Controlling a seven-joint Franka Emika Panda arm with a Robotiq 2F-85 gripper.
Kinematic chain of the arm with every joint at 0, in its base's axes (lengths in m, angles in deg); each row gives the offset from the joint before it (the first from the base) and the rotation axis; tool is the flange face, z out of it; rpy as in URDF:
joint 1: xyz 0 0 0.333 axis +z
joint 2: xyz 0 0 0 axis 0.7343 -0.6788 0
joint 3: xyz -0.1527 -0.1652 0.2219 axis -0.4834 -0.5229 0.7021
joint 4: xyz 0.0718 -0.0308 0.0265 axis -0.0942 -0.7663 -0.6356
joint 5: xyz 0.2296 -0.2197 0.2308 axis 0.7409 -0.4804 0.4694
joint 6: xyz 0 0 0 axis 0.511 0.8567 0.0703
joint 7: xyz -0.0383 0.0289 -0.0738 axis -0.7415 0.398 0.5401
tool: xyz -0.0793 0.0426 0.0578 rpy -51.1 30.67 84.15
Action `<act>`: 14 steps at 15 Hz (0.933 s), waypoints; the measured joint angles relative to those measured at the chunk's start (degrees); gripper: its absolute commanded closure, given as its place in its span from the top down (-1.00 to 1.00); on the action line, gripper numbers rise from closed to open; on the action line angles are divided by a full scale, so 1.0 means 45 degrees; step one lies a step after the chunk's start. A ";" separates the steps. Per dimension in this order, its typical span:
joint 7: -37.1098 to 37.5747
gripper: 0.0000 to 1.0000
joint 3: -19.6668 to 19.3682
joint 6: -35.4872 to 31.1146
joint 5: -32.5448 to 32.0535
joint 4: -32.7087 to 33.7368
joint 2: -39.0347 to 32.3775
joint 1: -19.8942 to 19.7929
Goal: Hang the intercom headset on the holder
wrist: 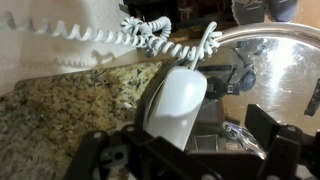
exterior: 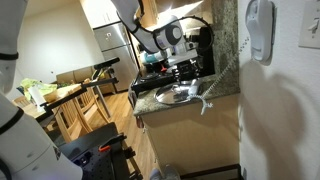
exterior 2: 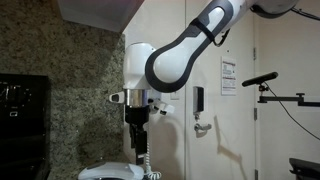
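Observation:
The white coiled cord joins the intercom headset at one end. Next, I close my gripper on the cord-loose end (exterior: 193, 86) (wrist: 168, 138) of the headset, opposite that end.
In the wrist view the intercom headset (wrist: 176, 98) is a slim white handset. It lies tilted in a steel bowl on the speckled granite counter (wrist: 70, 105), with its far end by the rim. Its white coiled cord (wrist: 100, 38) runs off to the upper left. My gripper (wrist: 180, 142) hangs just above it, open, with one dark finger on each side of the handset's near end and nothing gripped. The holder (exterior: 260, 28) is a rounded grey cradle high on the white wall, and the cord (exterior: 226, 68) drops from it to the counter. In both exterior views the gripper (exterior: 180, 66) (exterior 2: 137, 138) points straight down.
The steel bowl (exterior: 173, 95) sits on the small counter under the gripper. A dark appliance (exterior: 200, 45) stands behind it against the granite wall. A flat white switch plate (exterior: 310, 30) is mounted beside the holder. Tables, chairs and a fridge (exterior: 112, 45) fill the room beyond.

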 measured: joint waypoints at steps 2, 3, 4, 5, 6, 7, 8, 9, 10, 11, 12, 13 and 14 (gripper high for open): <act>-0.0331 1.00 0.0114 -0.0037 0.0149 0.0324 -0.0299 -0.0074; -0.0443 1.00 0.0168 -0.0041 0.0251 0.0476 -0.0418 -0.0100; -0.0464 1.00 0.0194 -0.0041 0.0313 0.0641 -0.0521 -0.0104; -0.0465 1.00 0.0212 -0.0041 0.0364 0.0795 -0.0612 -0.0103; -0.0465 1.00 0.0216 -0.0041 0.0413 0.0944 -0.0690 -0.0096; -0.0465 1.00 0.0216 -0.0041 0.0454 0.1091 -0.0769 -0.0092; -0.0464 1.00 0.0216 -0.0041 0.0487 0.1241 -0.0855 -0.0093; -0.0464 1.00 0.0215 -0.0037 0.0501 0.1384 -0.0954 -0.0095; -0.0464 1.00 0.0215 -0.0034 0.0505 0.1528 -0.1071 -0.0096; -0.0464 1.00 0.0215 -0.0027 0.0505 0.1675 -0.1200 -0.0096; -0.0464 1.00 0.0215 -0.0020 0.0506 0.1813 -0.1334 -0.0095; -0.0463 1.00 0.0214 -0.0013 0.0517 0.1967 -0.1477 -0.0094; -0.0461 1.00 0.0215 0.0023 0.0564 0.2115 -0.1624 -0.0090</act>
